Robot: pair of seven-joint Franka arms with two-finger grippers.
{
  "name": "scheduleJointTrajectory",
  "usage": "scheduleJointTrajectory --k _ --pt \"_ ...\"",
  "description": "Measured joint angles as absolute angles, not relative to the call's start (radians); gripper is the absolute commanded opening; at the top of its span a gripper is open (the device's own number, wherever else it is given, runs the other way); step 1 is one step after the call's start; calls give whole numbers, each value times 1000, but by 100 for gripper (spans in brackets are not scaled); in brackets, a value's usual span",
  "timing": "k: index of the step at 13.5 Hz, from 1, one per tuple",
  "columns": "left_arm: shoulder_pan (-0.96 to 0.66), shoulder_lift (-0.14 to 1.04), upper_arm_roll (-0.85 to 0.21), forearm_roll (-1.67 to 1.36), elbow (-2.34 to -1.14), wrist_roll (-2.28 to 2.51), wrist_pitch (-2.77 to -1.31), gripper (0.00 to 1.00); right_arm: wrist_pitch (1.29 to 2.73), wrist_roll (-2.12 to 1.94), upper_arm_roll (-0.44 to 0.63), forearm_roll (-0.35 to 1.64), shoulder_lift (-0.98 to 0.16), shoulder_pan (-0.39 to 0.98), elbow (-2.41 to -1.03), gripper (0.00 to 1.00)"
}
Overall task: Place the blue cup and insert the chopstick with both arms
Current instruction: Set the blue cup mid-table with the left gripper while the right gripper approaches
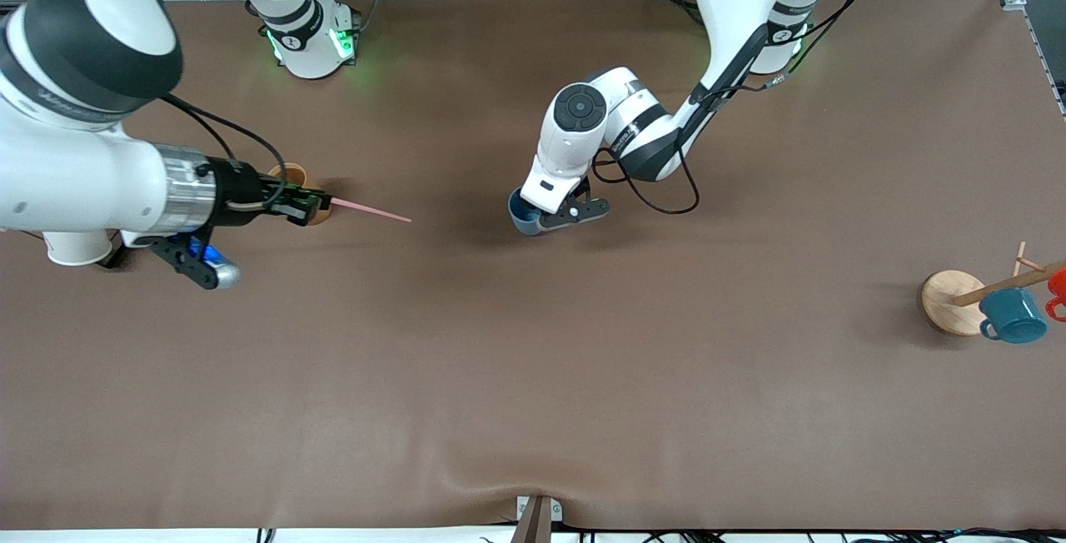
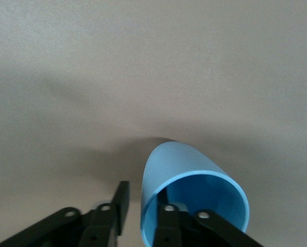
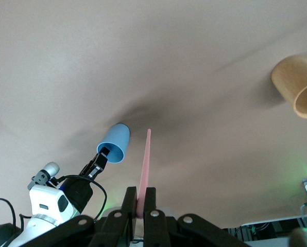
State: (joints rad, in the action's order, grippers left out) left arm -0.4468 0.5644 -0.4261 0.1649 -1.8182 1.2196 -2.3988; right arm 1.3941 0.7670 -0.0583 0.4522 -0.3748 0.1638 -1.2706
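Note:
I need to let go of the pale pink chopstick, now nearly level beside the brown holder, with my right gripper inside the blue cup [image 1: 519,213] [image 3: 112,151], against the cup's rim that faces the brown holder.
The blue cup [image 1: 523,216] [image 2: 182,164] is a small light-blue tumbler on the table mat near its middle, mouth up. My left gripper [image 1: 556,215] [image 2: 146,198] is at the cup's rim and open: one finger is inside the cup, the other stands outside with a gap to the wall. My right gripper [image 1: 321,206] [image 3: 140,193] is shut on the thick end of the pale pink chopstick [image 1: 372,211] [image 3: 145,159]. It hangs over the brown holder, and the stick lies nearly level, tip toward the blue cup [image 3: 115,143].
A brown cylindrical holder [image 1: 290,173] [image 3: 297,85] stands under the right gripper, partly hidden by it. At the left arm's end of the table a wooden rack [image 1: 949,301] carries a teal mug [image 1: 1012,316] and a red mug [image 1: 1058,285].

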Motion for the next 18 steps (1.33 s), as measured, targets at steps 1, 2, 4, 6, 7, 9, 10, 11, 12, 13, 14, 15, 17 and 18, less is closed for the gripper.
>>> scheduleJointTrajectory --k 1,2,4,6,7,9,10,11,12,13,14,15,17,18 --pt "-445 561 -426 165 -1798 1221 -2362 100 1406 794 -59 461 -375 173 -1280 0" --pt "-442 551 -425 165 -1768 1222 -2304 100 1427 828 -59 471 -375 185 -1293 0" --pt "-433 514 -422 166 -1693 1222 -2157 100 1459 885 -59 484 -376 215 -1313 0" --pt "-406 460 -419 168 -1622 1220 -2026 100 1489 936 -60 487 -376 249 -1338 0" --pt "-384 431 -418 169 -1600 1212 -1981 100 1518 966 -60 488 -376 270 -1354 0" --pt "-329 372 -416 169 -1580 1180 -1933 100 1582 1034 -61 488 -377 321 -1383 0" --pt "-297 344 -416 169 -1578 1159 -1915 100 1608 1067 -61 489 -378 351 -1394 0" --pt "-263 320 -416 169 -1578 1130 -1901 100 1622 1092 -61 491 -380 375 -1404 0" --pt "-232 301 -417 169 -1578 1097 -1889 100 1629 1110 -61 498 -384 391 -1411 0" --pt "-200 283 -417 169 -1578 1062 -1877 100 1635 1122 -61 508 -390 403 -1414 0" --pt "-173 269 -417 169 -1577 1030 -1869 100 1648 1135 -61 514 -396 413 -1416 0" --pt "-149 258 -417 169 -1577 1001 -1863 100 1678 1149 -61 517 -401 426 -1425 0" --pt "-109 247 -417 169 -1577 956 -1847 100 1738 1171 -61 518 -408 463 -1452 0" --pt "-87 243 -417 169 -1577 921 -1838 100 1755 1177 -61 518 -413 481 -1462 0"
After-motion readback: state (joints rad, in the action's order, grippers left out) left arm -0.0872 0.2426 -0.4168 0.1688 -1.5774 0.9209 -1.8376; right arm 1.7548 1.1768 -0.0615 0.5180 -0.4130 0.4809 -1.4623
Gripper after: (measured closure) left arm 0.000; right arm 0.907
